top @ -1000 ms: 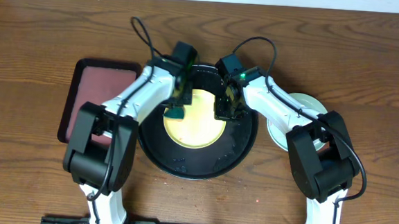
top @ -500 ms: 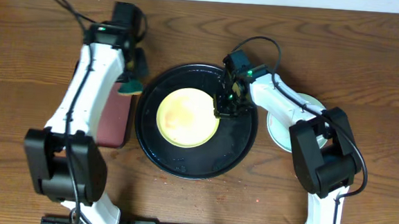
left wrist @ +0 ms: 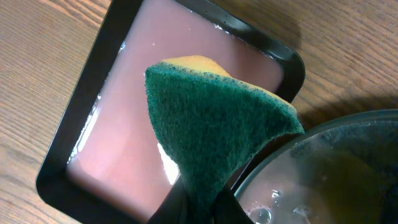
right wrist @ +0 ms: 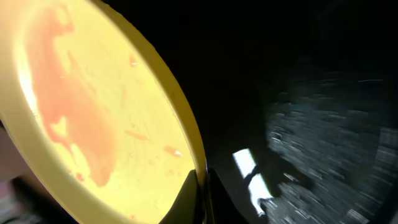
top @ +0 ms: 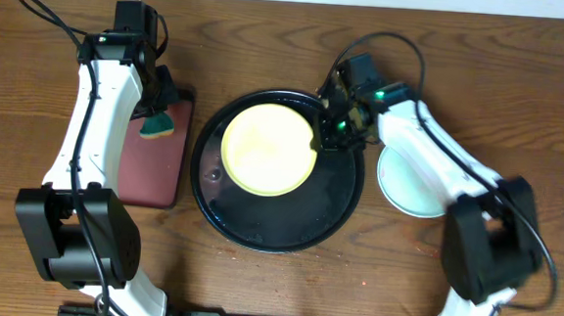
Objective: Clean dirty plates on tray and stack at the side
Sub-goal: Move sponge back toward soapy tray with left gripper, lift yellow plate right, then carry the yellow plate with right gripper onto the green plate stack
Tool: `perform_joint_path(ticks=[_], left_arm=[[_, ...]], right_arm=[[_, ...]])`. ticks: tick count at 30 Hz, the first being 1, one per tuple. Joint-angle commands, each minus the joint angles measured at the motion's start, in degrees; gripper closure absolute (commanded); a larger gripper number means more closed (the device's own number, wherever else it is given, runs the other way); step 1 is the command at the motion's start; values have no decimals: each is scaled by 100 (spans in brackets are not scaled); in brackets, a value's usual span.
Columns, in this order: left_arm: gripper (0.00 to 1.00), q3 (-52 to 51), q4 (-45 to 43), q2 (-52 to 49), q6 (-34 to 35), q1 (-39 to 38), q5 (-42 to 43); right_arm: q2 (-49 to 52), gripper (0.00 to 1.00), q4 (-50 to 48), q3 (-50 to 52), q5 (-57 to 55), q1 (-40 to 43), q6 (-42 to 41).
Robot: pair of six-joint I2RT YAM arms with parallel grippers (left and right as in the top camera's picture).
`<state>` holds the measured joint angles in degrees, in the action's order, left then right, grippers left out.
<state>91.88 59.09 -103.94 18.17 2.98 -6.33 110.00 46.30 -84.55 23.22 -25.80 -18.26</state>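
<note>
The robot's right gripper should set the yellow plate, now tilted over the black tray, down on top of the pale blue-green plate (top: 422,174).
A pale yellow plate (top: 267,149) hangs tilted over the round black tray (top: 276,226), lifted by its right rim. My right gripper (top: 320,139) is shut on that rim. The right wrist view shows the yellow plate (right wrist: 93,106) with a smeared reddish stain, its edge pinched between my fingers (right wrist: 200,190). My left gripper (top: 157,119) is shut on a green and yellow sponge (top: 156,126) over the dark red tray (top: 149,169). The sponge (left wrist: 211,118) covers the middle of the left wrist view. A pale blue-green plate (top: 413,176) lies on the table right of the black tray.
The dark red rectangular tray (left wrist: 124,130) holds pinkish water. The black tray's floor (right wrist: 311,124) is wet, and its rim (left wrist: 273,155) sits close beside the red tray. Bare wood table (top: 521,104) lies all around.
My left arm swung the sponge left, off the plate and out over the red tray. My right gripper closed on the yellow plate's rim and raised it off the black tray.
</note>
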Motion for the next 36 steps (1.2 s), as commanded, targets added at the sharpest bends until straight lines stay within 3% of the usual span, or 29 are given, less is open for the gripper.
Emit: perform_joint_path(ticks=[1, 7, 18, 27, 33, 36], left_arm=[[92, 105, 22, 33, -52, 22, -11], [92, 92, 22, 26, -50, 22, -11], [92, 7, 20, 26, -50, 22, -11], [94, 7, 22, 26, -50, 22, -11], [92, 7, 22, 26, -50, 22, -11], [92, 7, 20, 26, -50, 22, -11]], right_arm=[[-745, 99, 175, -9, -1714, -293, 164], [-1456, 99, 485, -9, -4981, -1276, 160], [-1484, 99, 424, -9, -8880, -3077, -13], [-1484, 99, 374, -9, -10579, -3593, -15], [-1484, 99, 365, -9, -10603, -3613, -79], [-1484, 99, 435, -9, -9792, -3574, -212]])
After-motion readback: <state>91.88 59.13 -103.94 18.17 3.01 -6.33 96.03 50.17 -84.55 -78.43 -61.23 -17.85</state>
